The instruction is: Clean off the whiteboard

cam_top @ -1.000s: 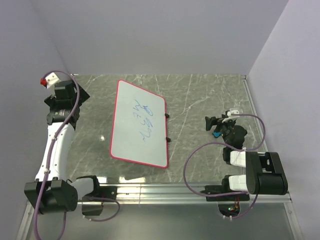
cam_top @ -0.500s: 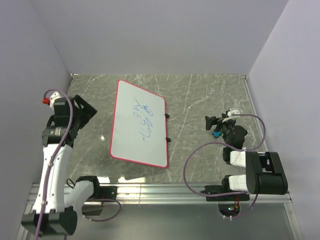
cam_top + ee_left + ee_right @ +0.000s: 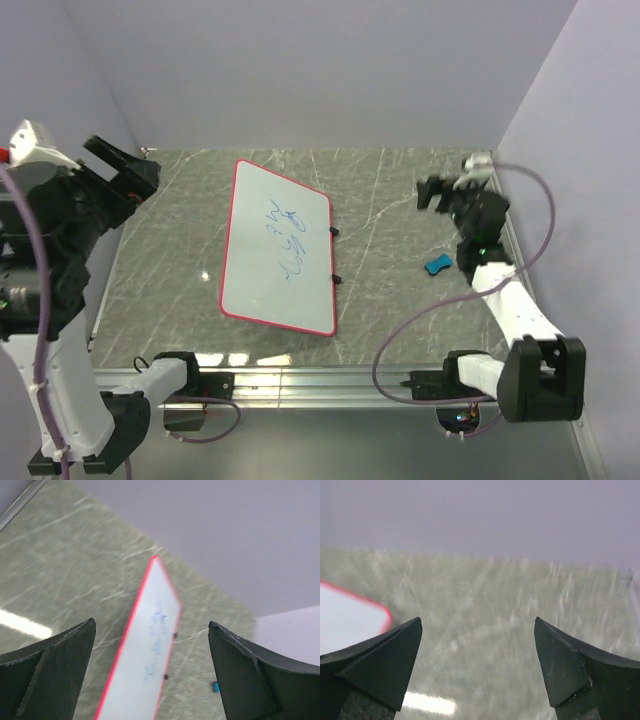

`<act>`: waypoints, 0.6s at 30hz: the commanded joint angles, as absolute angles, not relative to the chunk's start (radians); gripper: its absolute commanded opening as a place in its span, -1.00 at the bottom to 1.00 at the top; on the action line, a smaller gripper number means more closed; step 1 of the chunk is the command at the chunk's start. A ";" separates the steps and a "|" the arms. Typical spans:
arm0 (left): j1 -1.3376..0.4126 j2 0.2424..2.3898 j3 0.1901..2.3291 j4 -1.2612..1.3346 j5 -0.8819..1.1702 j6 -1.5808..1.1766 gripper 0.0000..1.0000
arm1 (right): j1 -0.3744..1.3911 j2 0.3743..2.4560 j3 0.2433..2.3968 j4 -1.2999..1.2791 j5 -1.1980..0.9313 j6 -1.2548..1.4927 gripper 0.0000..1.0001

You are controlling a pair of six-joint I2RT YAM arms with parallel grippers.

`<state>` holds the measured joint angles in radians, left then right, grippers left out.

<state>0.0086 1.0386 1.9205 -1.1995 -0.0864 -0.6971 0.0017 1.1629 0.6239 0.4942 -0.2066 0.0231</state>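
My right gripper should next move down to the narrow middle (image 3: 438, 264) of the blue eraser that lies beside the whiteboard, and I should close it there.
The whiteboard (image 3: 278, 248) lies flat in the middle of the table, white with a red-pink rim, blue scribbles and two black clips on its right edge. It also shows in the left wrist view (image 3: 150, 655) and as a corner in the right wrist view (image 3: 350, 615). A small blue eraser (image 3: 437, 265) lies on the table to the right of the board; it shows small in the left wrist view (image 3: 214, 686). My left gripper (image 3: 122, 174) is open and empty, raised high at the far left. My right gripper (image 3: 438, 192) is open and empty, raised above the eraser.
The table is grey-green marble (image 3: 390, 200) with purple walls behind and on both sides. A metal rail (image 3: 330, 382) runs along the near edge by the arm bases.
My left arm has risen high towards the camera. My right arm has lifted up and back from the eraser, which now lies uncovered on the table.
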 commanded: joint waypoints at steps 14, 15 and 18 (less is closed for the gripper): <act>-0.017 0.973 1.974 -1.147 0.253 -0.649 0.99 | -0.020 1.088 1.312 -0.769 -0.063 0.702 0.99; -0.032 0.971 1.980 -1.150 0.212 -0.626 0.99 | -0.021 1.063 1.274 -0.756 -0.060 0.710 0.99; -0.107 0.957 1.983 -1.151 0.044 -0.638 0.99 | -0.028 1.037 1.197 -0.810 -0.040 0.750 0.74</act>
